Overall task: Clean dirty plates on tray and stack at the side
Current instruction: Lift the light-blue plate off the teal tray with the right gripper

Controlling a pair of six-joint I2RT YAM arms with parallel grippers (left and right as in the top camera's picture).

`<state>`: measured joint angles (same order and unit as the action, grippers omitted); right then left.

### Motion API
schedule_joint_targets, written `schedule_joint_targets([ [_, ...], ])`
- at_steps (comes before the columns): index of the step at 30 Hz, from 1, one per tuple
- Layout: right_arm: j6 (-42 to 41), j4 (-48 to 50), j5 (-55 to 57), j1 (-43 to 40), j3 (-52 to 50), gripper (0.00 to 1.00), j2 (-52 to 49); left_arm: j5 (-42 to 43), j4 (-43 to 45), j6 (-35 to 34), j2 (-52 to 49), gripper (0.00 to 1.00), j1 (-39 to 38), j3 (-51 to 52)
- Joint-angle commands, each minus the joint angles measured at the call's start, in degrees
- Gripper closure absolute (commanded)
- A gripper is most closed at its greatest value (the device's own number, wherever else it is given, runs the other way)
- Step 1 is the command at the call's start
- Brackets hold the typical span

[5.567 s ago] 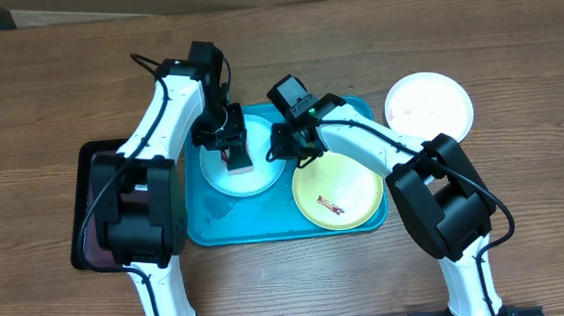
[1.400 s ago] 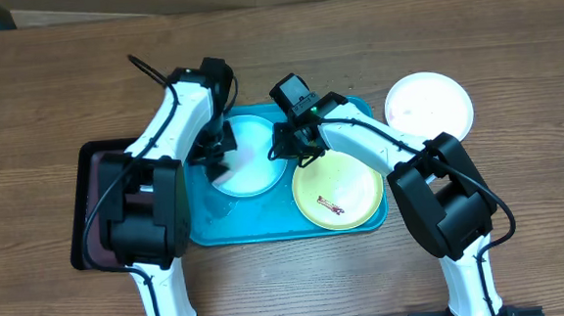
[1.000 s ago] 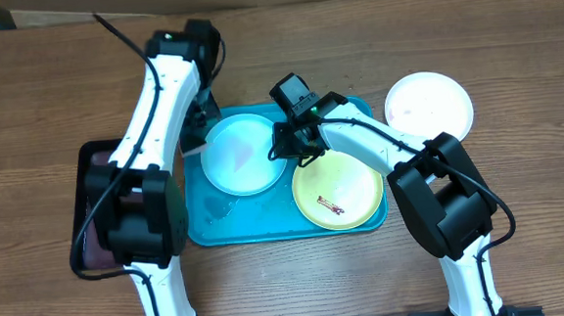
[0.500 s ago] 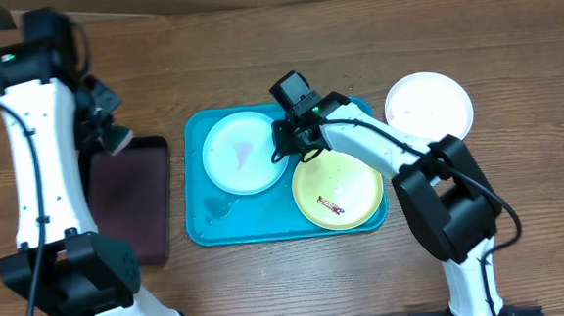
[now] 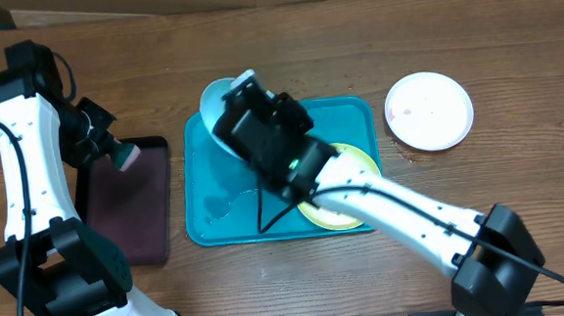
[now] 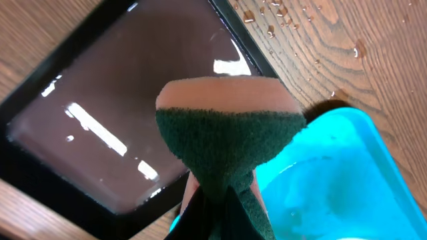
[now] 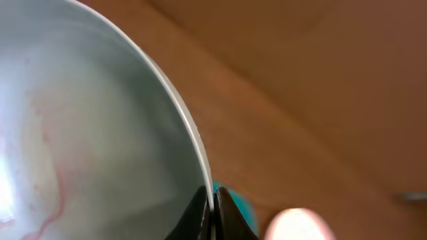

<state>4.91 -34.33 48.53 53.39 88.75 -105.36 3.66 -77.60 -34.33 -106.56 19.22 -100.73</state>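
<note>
My right gripper is to put the pale blue plate, still lifted above the teal-blue tray, down on top of the white plate (image 5: 427, 111) next to the teal-blue tray.
My right gripper (image 7: 213, 200) is shut on the rim of the pale blue plate (image 7: 93, 133) and holds it lifted and tilted above the teal-blue tray (image 5: 202, 207); the plate (image 5: 217, 93) peeks out behind the raised arm. Faint pink smears show on it. The yellow-green plate (image 5: 361, 158) lies on the tray's right side, mostly hidden by the arm. The white plate (image 5: 429, 110) lies on the table at the right. My left gripper (image 6: 220, 200) is shut on a green-and-tan sponge (image 6: 227, 133), held over the dark tray's (image 5: 119, 222) far corner.
The dark maroon-black tray (image 6: 113, 113) holds liquid and sits left of the teal tray (image 6: 340, 173). Water drops lie on the wood (image 6: 280, 17) beside it. A wet patch (image 5: 216, 206) is on the teal tray's floor.
My right arm has lifted the pale blue plate off the tray and tilted it up. My left arm swung left with the sponge to the dark tray.
</note>
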Motion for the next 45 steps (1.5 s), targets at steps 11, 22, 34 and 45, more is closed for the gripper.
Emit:
schedule_joint_targets([
  [11,19.58,8.04,28.61,6.75,0.26,0.96,0.57,1.95,2.62,1.11,-0.02,0.96,0.02,3.74],
  [22,19.56,10.05,28.55,6.97,0.26,0.96,0.57,1.95,2.89,1.14,-0.02,0.96,-0.17,3.74],
  [34,10.99,5.16,12.41,3.52,0.26,0.96,0.57,1.97,2.86,1.57,-0.02,0.96,-0.17,3.74],
  [45,-29.33,-5.97,-8.41,-12.59,0.26,0.96,0.57,1.99,2.86,2.67,-0.02,0.96,-0.2,3.89],
])
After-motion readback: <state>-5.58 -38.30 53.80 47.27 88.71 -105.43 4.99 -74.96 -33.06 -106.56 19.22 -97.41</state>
